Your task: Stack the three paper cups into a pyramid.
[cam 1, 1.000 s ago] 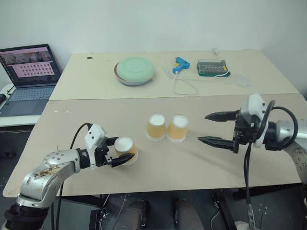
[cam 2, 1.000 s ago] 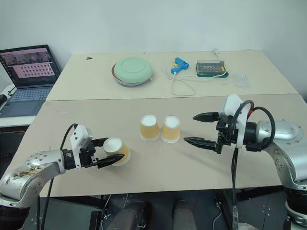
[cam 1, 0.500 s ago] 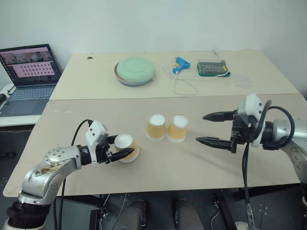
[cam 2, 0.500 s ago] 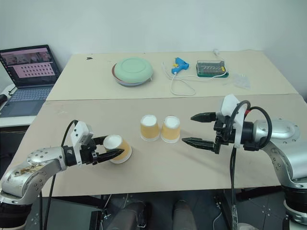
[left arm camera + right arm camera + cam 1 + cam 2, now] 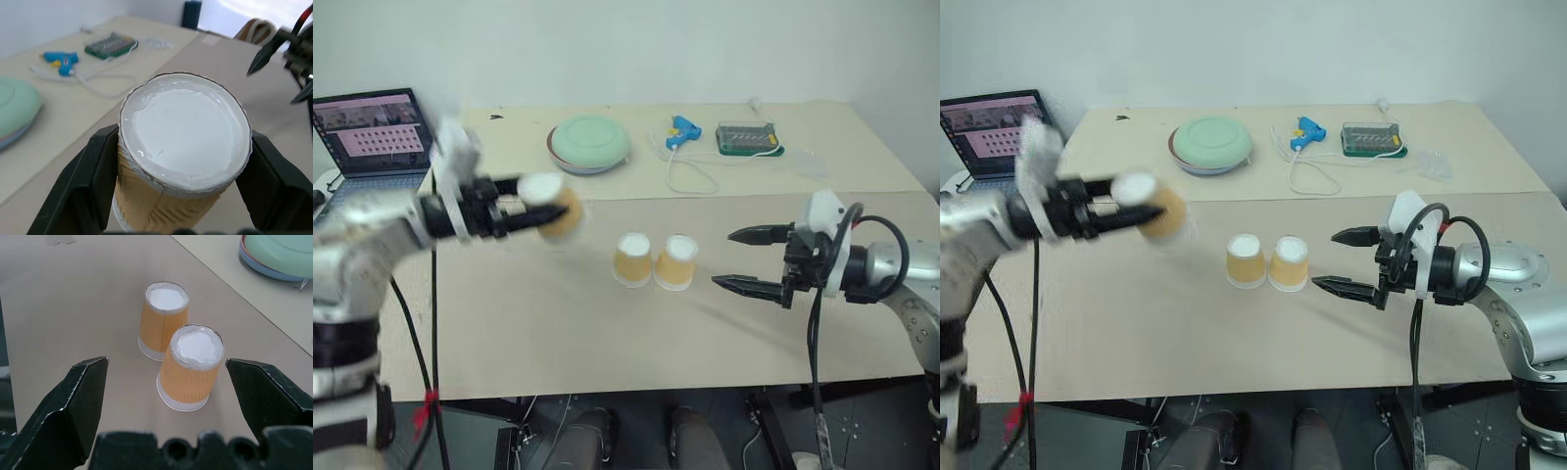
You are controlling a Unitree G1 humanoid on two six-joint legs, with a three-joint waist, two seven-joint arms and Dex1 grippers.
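Note:
Next, the left gripper releases its paper cup across the tops of the paper cups [image 5: 654, 248] standing side by side.
My left gripper [image 5: 540, 210] is shut on one paper cup [image 5: 556, 208], which it holds upside down, a little tilted, in the air above the left part of the table. In the left wrist view the black fingers [image 5: 90, 188] clamp its tan ribbed wall, and the cup's [image 5: 183, 142] white end faces the wrist. Two more paper cups [image 5: 632, 258] [image 5: 674, 261] stand upside down and side by side at the table's middle. Just right of them my right gripper [image 5: 724, 258] is open and points at the pair [image 5: 190, 364].
On the far table lie a green round dish [image 5: 589, 144], a blue glue gun [image 5: 683, 130] with its white cable [image 5: 690, 178], and a clear box of bits [image 5: 747, 138]. A laptop [image 5: 374, 137] stands open at the far left.
My left gripper has shut on the cup that lay on the near left of the table. It has lifted the cup well up. My right gripper has stayed where it was.

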